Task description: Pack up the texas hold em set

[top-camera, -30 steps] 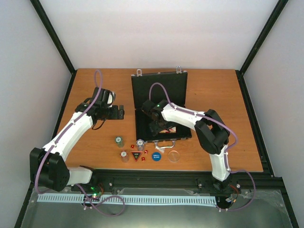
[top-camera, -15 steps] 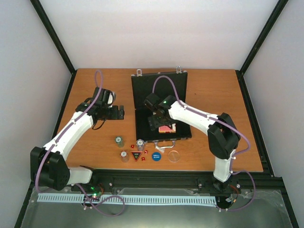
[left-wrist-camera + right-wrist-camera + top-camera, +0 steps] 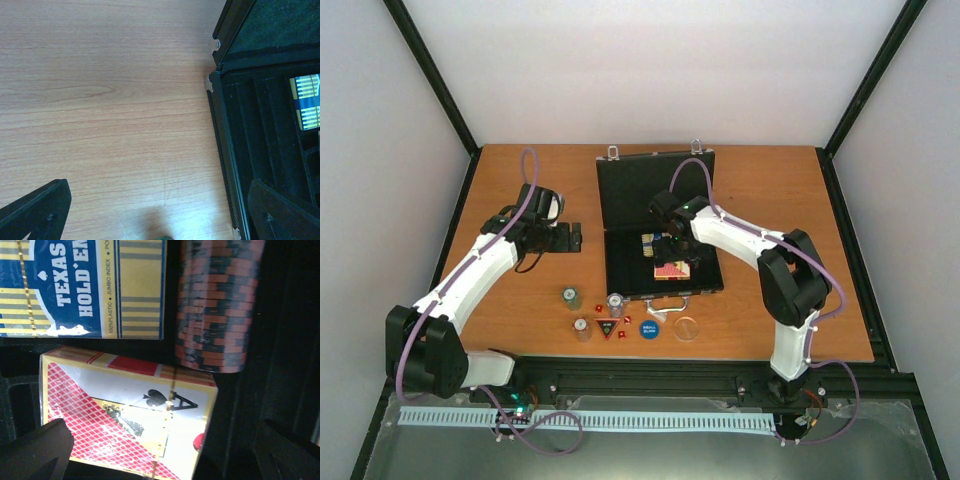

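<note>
Next, my right gripper closes on the top of the chip stack [image 3: 615, 300] nearest the briefcase, at its front corner behind the red triangular piece.
The black briefcase [image 3: 620, 268] lies open at the table's middle, lid upright. In it lie a blue card deck [image 3: 85, 285], a red card deck [image 3: 130, 415] and a red-and-black chip stack [image 3: 217, 305]. My right gripper [image 3: 670, 243] hovers open just above the red deck [image 3: 671, 270] and holds nothing; in its wrist view [image 3: 165, 450] the fingers stand wide apart. My left gripper [image 3: 574, 237] is open and empty over bare wood left of the case [image 3: 225, 150]. Chip stacks [image 3: 570, 297], red dice [image 3: 599, 307] and the blue button [image 3: 649, 327] lie in front of the case.
A clear round lid [image 3: 687, 328] and a red triangular piece [image 3: 608, 330] lie by the button. The case's silver handle [image 3: 665, 310] sticks out toward them. Three chip stacks [image 3: 582, 328] in all stand near the dice. Black frame rails border the table.
My right gripper has moved back and to the right inside the case, uncovering the red deck and the blue deck. The left arm has barely moved.
</note>
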